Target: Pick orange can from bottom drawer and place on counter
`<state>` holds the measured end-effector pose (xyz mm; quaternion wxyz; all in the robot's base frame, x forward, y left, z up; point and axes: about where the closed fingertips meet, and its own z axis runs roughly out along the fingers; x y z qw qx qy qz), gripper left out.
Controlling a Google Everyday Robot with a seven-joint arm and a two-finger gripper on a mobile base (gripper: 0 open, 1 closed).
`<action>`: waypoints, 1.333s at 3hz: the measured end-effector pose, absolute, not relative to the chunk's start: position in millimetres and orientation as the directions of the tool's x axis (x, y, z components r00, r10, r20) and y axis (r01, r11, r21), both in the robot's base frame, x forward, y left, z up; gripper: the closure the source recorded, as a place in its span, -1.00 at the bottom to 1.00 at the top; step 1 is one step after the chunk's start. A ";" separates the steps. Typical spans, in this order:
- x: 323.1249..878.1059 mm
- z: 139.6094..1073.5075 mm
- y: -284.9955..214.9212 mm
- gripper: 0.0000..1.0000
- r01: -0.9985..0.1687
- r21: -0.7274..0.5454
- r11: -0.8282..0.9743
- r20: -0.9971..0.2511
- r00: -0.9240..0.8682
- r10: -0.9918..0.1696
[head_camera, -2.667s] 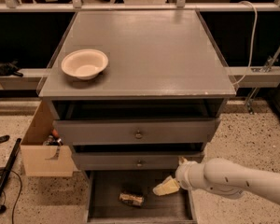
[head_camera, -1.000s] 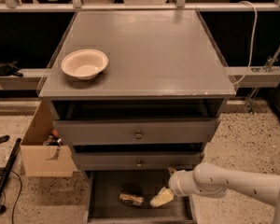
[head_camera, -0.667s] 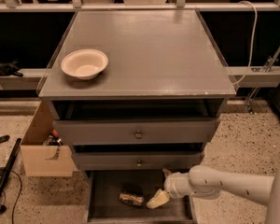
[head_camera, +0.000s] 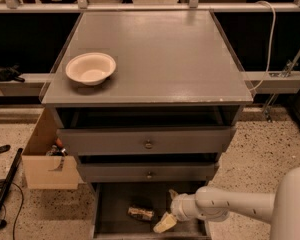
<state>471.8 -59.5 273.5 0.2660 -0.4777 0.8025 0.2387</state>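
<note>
Next, I close my gripper on the orange can's end (head_camera: 149, 215) that is nearest my fingers, inside the open bottom drawer.
The orange can (head_camera: 141, 213) lies on its side in the open bottom drawer (head_camera: 110, 219), a dark grey tray at the foot of the cabinet. My gripper (head_camera: 165, 220) reaches down into the drawer from the right on a white arm; its cream fingers sit just right of the can and slightly nearer the front, apart from it. The counter (head_camera: 165, 59) is the broad grey cabinet top above.
A cream-white bowl (head_camera: 90, 68) sits on the counter's left front. Two shallower drawers with round knobs (head_camera: 148, 144) stick out above the bottom drawer. A cardboard box (head_camera: 49, 159) stands on the floor at the left. A white cable (head_camera: 270, 34) hangs at the right.
My gripper has moved down and left into the bottom drawer, closing in on the can. The can has not moved.
</note>
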 end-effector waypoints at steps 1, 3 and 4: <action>473.4 264.6 -51.4 -1.00 -0.900 0.133 0.414 -0.648 -0.395 -0.651; 479.8 225.5 -27.5 -1.00 -0.910 0.178 0.375 -0.647 -0.395 -0.652; 480.3 209.0 -17.8 -1.00 -0.911 0.191 0.366 -0.647 -0.397 -0.650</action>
